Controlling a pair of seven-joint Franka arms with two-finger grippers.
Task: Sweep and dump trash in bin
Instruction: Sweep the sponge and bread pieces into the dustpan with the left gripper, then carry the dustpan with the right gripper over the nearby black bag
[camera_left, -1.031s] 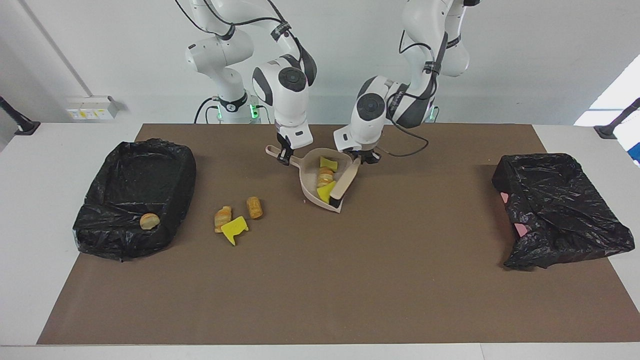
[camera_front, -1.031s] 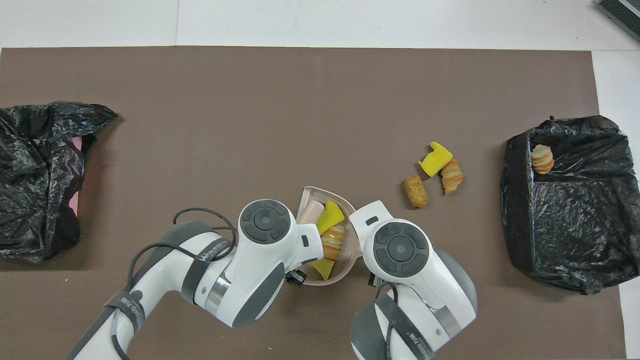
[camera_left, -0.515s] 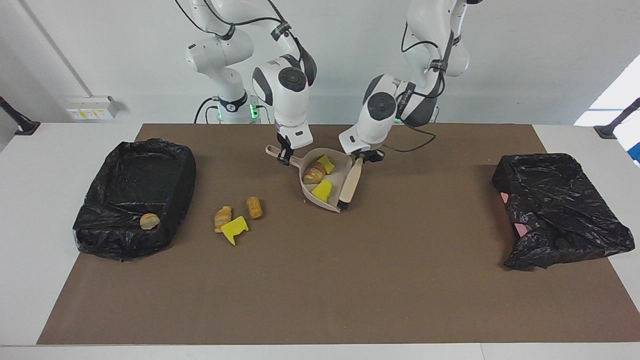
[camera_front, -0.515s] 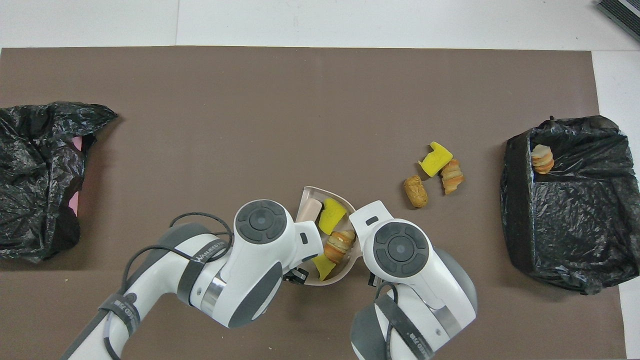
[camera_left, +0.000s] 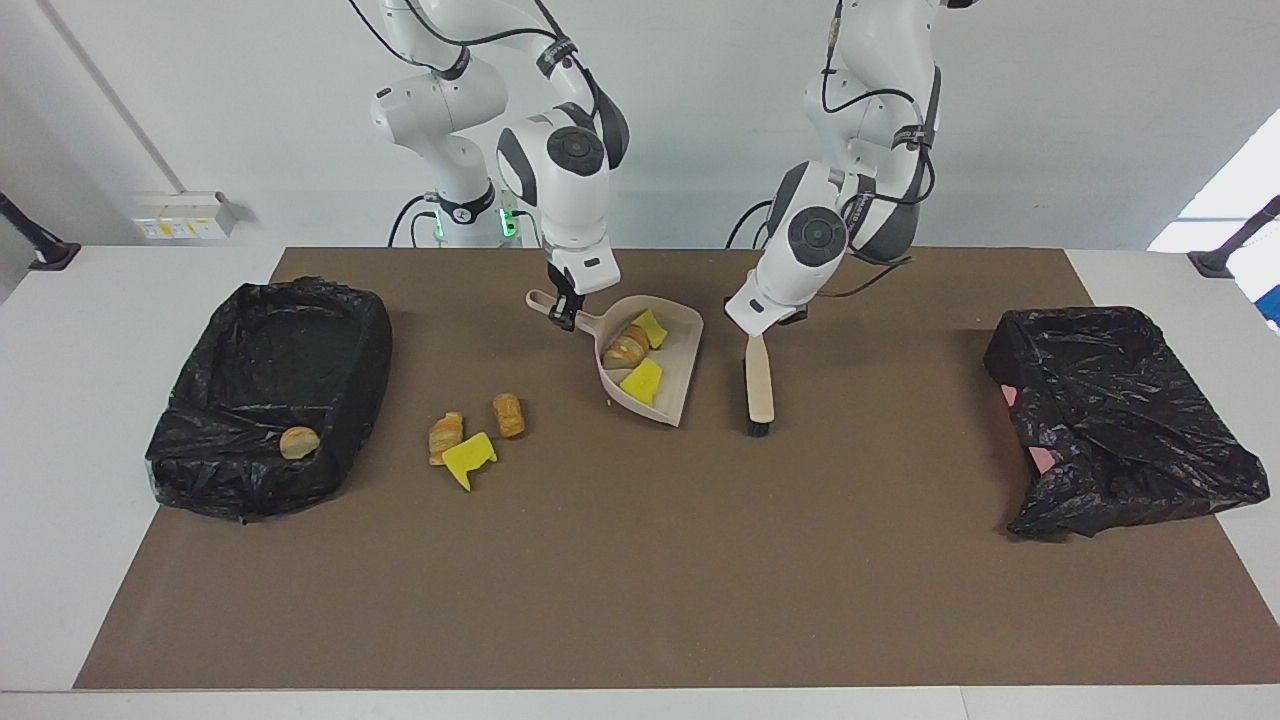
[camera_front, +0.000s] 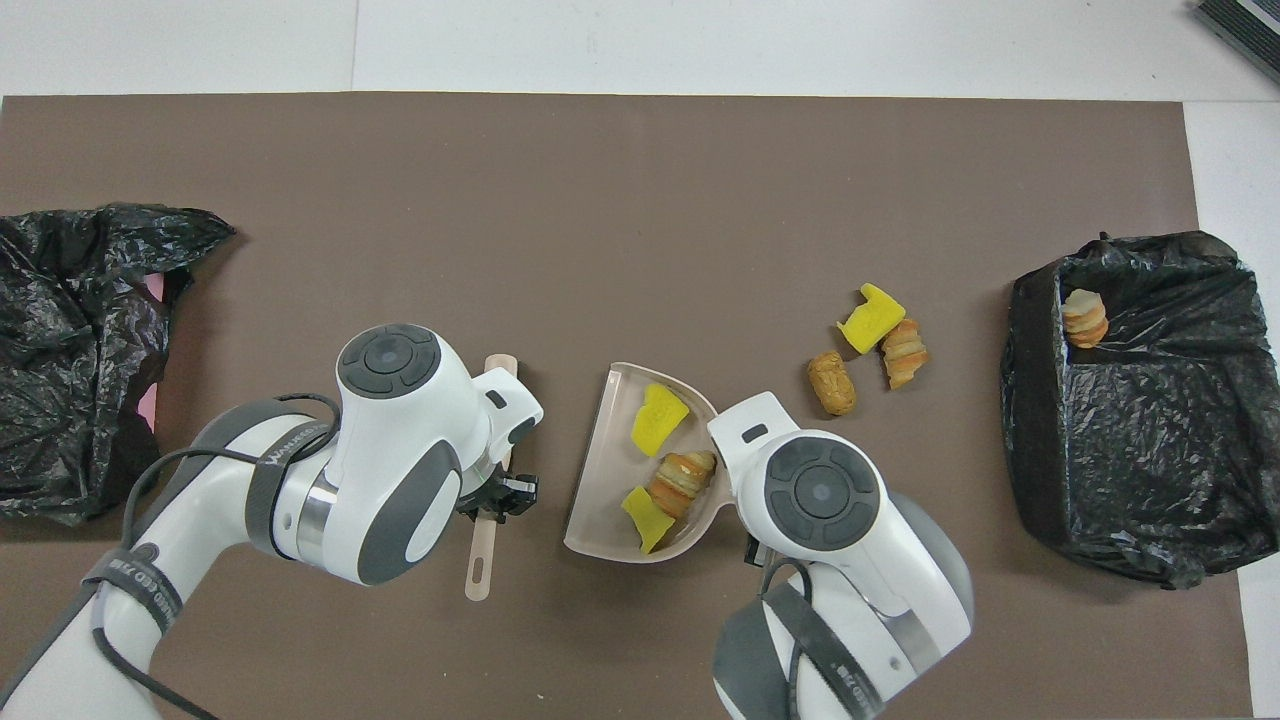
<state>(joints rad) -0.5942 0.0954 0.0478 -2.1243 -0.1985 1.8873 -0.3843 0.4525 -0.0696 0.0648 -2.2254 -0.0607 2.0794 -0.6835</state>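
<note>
The robot's left gripper needs to set the beige brush down on the brown mat (camera_front: 603, 598) between the two arms, by the dustpan's near corner. The brush now hangs beside the pan.
My right gripper (camera_left: 562, 314) is shut on the handle of the beige dustpan (camera_left: 682, 372), whose mouth faces toward the left arm's end. In the pan (camera_front: 600, 505) lie two yellow sponge chunks (camera_left: 642, 380) (camera_front: 659, 418) and a striped roll (camera_left: 626, 347) (camera_front: 682, 478). My left gripper (camera_left: 764, 330) (camera_front: 497, 497) is shut on the beige brush (camera_left: 761, 388) (camera_front: 480, 560), which hangs beside the pan toward the left arm's end, bristles down by the mat. More trash lies on the mat: two rolls (camera_left: 509, 414) (camera_left: 446, 436) and a yellow chunk (camera_left: 468, 457). The black-lined bin (camera_left: 225, 470) holds one roll (camera_left: 299, 441).
A crumpled black bag (camera_left: 1120, 420) over something pink lies at the left arm's end of the brown mat (camera_left: 640, 580). The loose trash (camera_front: 868, 345) lies between the dustpan and the bin (camera_front: 1150, 500) at the right arm's end. In the overhead view my right wrist hides its gripper.
My left gripper drew the brush out of the dustpan and carried it toward the left arm's end. The roll in the pan rolled toward the handle. The right gripper raised the handle slightly.
</note>
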